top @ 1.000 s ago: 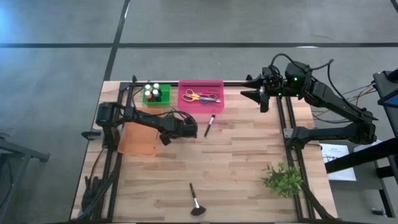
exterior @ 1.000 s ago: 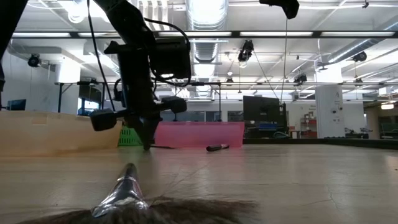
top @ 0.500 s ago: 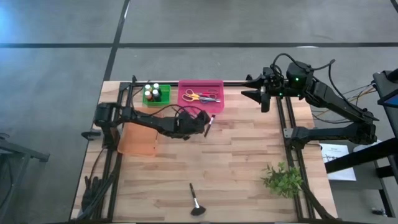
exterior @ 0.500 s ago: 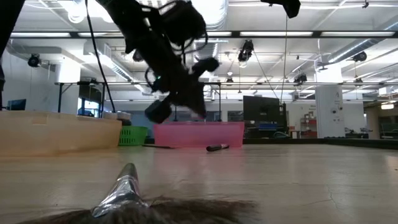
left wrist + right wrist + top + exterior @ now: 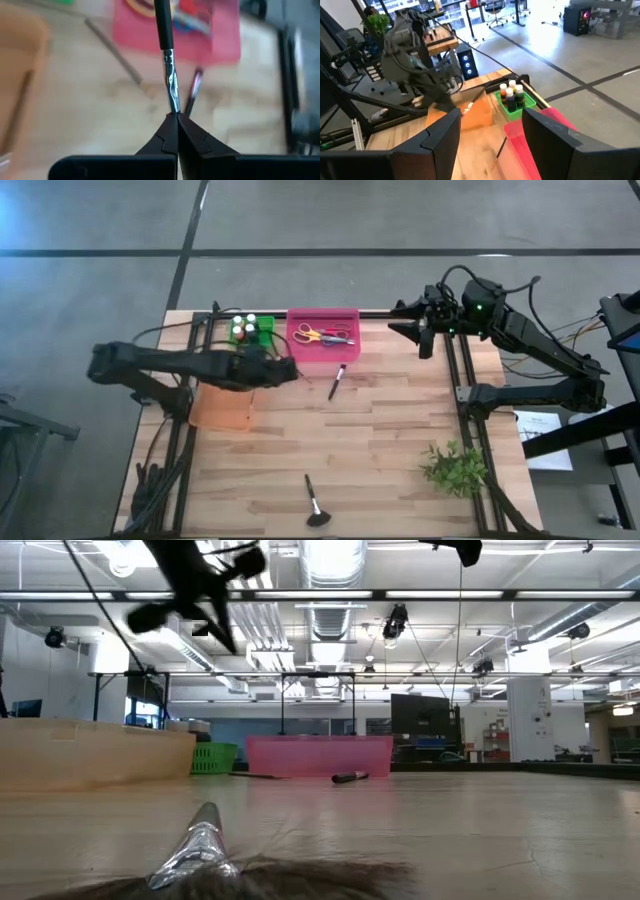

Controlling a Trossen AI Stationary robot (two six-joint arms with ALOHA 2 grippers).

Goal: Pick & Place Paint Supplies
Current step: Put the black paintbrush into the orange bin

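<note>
The robot's left gripper should release the slim black-handled brush, now high over the table, inside the orange tray [image 5: 233,406], next to the brush lying in it.
My left gripper [image 5: 288,370] hangs high over the table beside the orange tray [image 5: 222,406], shut on a slim black-handled brush [image 5: 164,30]. In the low view it shows at the upper left [image 5: 226,638]. A second slim brush [image 5: 337,380] lies on the wood just in front of the pink tray [image 5: 323,352], which holds scissors [image 5: 322,334]. The green bin [image 5: 240,340] holds paint bottles [image 5: 246,326]. A wide-bristled brush [image 5: 315,506] lies near the front edge. My right gripper [image 5: 421,332] waits open, high at the far right. My left gripper pinches the brush between its two shut fingertips at the end of the silver ferrule [image 5: 174,107]. The brush sticks straight out past the fingertips, along the line of the fingers, handle end away from them. The fingers slant downward, and the brush is lifted clear of the table.
A green plant sprig [image 5: 455,468] lies at the front right. A thin grey stick [image 5: 112,50] lies on the wood between the orange tray and the pink tray. Bare wood spans the table's middle [image 5: 390,430]. Dark frame rails [image 5: 462,390] run along both sides.
My left gripper, shut throughout, has risen from the tabletop beside the orange tray to well above it. It swung toward the pink tray, then drew back left. It has rolled and tipped from pointing straight down to a slant. The brush is now clear of the table.
</note>
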